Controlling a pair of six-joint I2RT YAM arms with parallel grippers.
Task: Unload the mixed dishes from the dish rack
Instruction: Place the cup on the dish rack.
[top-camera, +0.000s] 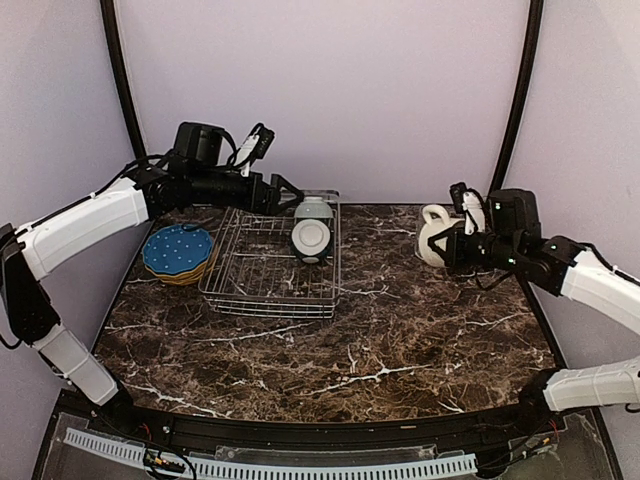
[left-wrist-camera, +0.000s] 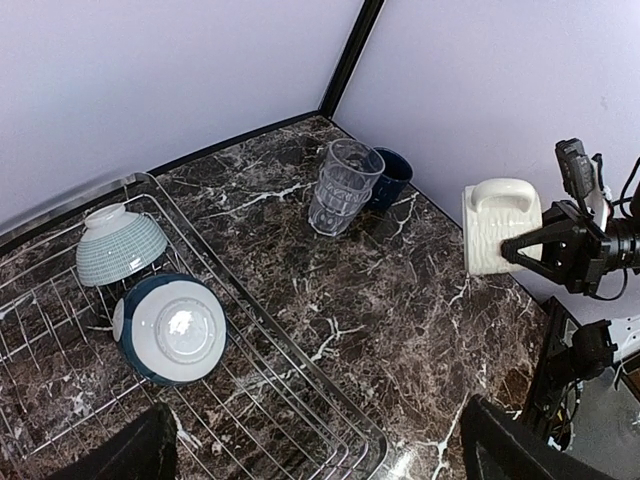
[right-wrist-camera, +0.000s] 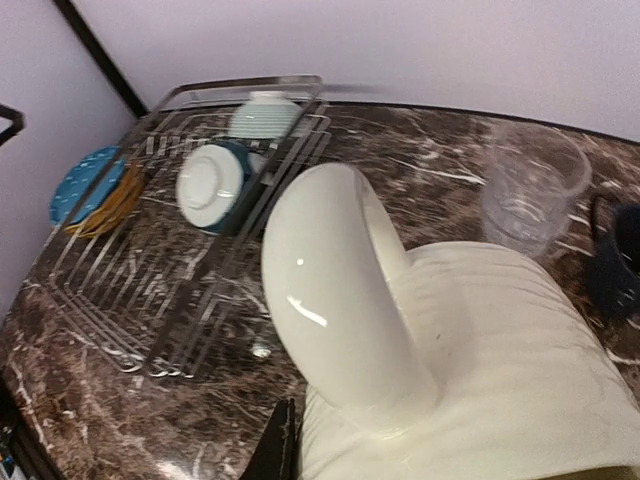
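Note:
The side of the white bowl (top-camera: 296, 243) (left-wrist-camera: 132, 345) with the dark blue rim, in front of the pale ribbed bowl, will be gripped by my left gripper.
The silver wire dish rack (top-camera: 262, 272) stands at the back left. Two bowls lie in its far right corner: a pale ribbed bowl (top-camera: 313, 209) and a white bowl with a dark blue rim (top-camera: 311, 241), both tipped on edge. My left gripper (top-camera: 291, 196) is open and empty, hovering just left of the ribbed bowl; its wide-spread fingers (left-wrist-camera: 135, 455) frame the rack's corner (left-wrist-camera: 372, 442). My right gripper (top-camera: 455, 246) is shut on a cream ribbed mug (top-camera: 434, 235) at the back right, which fills the right wrist view (right-wrist-camera: 480, 350).
A stack of blue dotted plate (top-camera: 178, 249) over yellow plates sits left of the rack. A clear glass (left-wrist-camera: 342, 187) and a dark blue mug (left-wrist-camera: 389, 177) stand at the back, behind the held mug and my right gripper. Purple walls close the back and sides.

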